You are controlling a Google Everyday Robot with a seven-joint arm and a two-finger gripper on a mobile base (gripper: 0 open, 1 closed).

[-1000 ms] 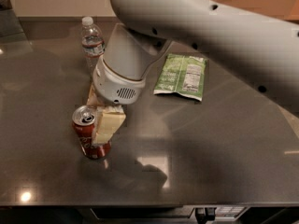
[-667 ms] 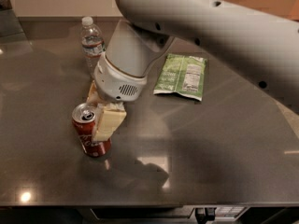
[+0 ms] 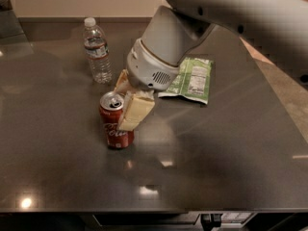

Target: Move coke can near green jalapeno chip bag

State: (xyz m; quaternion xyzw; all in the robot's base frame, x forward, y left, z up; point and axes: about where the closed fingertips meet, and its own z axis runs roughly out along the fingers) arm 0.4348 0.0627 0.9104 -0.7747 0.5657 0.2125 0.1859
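Observation:
The robot's gripper needs to release the coke can on the table (image 3: 184,110) in front of the green jalapeno chip bag.
The red coke can (image 3: 114,129) with a silver top stands upright at the left centre of the dark table (image 3: 216,153). My gripper (image 3: 121,110) comes down from the upper right and is shut on the can. One cream finger (image 3: 136,110) lies across its right side and the other (image 3: 121,82) shows behind it. The green jalapeno chip bag (image 3: 190,78) lies flat to the upper right of the can, its left part hidden by my wrist. A gap of bare table separates the can from the bag.
A clear plastic water bottle (image 3: 97,50) stands upright behind and left of the can. My large grey arm (image 3: 231,13) spans the top right and hides part of the table. The table's front edge (image 3: 144,210) runs along the bottom.
The gripper has moved to the right and away from the camera with the coke can in it, bringing the can closer to the chip bag. The bottle and bag have not moved.

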